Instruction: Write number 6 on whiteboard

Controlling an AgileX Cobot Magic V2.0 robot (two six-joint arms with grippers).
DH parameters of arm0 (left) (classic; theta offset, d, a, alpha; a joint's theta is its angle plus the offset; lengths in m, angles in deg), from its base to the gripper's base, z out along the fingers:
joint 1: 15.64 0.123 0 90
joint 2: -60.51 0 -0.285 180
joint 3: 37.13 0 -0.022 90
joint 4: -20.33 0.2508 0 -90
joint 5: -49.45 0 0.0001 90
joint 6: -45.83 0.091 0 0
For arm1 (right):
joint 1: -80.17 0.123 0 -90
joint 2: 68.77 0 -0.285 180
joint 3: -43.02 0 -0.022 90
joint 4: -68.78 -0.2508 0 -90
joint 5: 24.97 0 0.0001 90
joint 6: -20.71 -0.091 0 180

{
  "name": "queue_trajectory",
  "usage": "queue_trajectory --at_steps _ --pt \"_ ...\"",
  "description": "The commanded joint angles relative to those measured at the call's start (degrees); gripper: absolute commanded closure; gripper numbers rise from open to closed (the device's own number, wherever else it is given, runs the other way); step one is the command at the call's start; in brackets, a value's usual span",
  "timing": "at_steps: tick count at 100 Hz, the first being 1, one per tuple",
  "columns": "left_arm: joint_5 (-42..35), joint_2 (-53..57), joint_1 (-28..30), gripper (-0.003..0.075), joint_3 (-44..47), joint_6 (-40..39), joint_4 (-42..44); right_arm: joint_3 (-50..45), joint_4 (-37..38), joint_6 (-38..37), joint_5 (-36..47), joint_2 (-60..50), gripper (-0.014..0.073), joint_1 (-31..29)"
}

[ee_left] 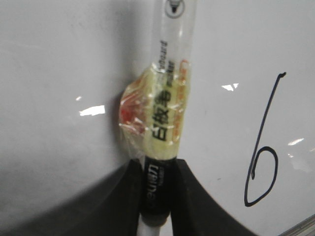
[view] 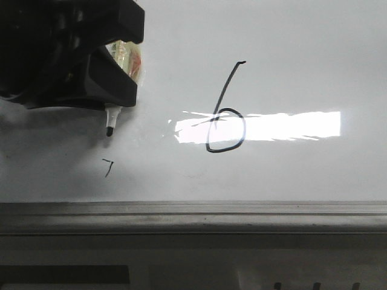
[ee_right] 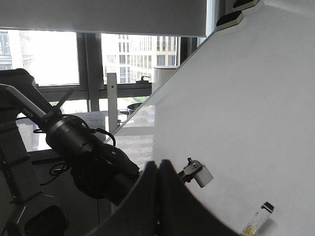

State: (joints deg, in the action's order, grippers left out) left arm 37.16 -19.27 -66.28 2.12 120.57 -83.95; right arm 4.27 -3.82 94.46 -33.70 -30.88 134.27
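Note:
I will use my left gripper to set the marker free on the whiteboard (view: 139, 72) (ee_left: 167, 120), between the tick mark and the top of the 6.
The whiteboard (view: 302, 60) fills the front view, with a bright glare band across its middle. A black number 6 (view: 225, 118) is drawn on it, its loop over the glare; it also shows in the left wrist view (ee_left: 263, 162). My left gripper (view: 115, 81) at the upper left is shut on a whiteboard marker (ee_left: 165, 118) wrapped in yellowish tape. The marker's black tip (view: 109, 129) points down, left of the 6, close to the board. My right gripper (ee_right: 158, 169) is shut and empty, off to the board's side.
A tiny 7-like tick mark (view: 108, 167) lies below the marker tip. The board's grey metal frame edge (view: 193, 214) runs along the bottom. In the right wrist view the left arm (ee_right: 83, 152), its small silver wrist camera (ee_right: 199, 173) and windows behind show.

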Motion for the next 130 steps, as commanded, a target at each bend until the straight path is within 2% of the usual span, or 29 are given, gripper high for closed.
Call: queue_trajectory --at_steps 1,17,80,130 --pt "-8.00 -2.19 0.90 0.0741 0.18 -0.10 -0.01 1.33 -0.85 0.28 1.88 0.25 0.0659 -0.17" --pt "-8.21 -2.19 0.90 0.0741 0.31 -0.10 -2.67 1.33 -0.85 0.28 2.00 0.25 0.0659 -0.17" --pt "-6.98 -2.40 0.25 0.0741 0.44 -2.70 -2.56 1.33 -0.85 0.28 3.98 0.25 0.0659 -0.17" --pt "-7.81 -8.05 0.37 0.0741 0.44 -2.79 -2.43 1.33 -0.85 0.28 6.28 0.25 0.0659 -0.17"
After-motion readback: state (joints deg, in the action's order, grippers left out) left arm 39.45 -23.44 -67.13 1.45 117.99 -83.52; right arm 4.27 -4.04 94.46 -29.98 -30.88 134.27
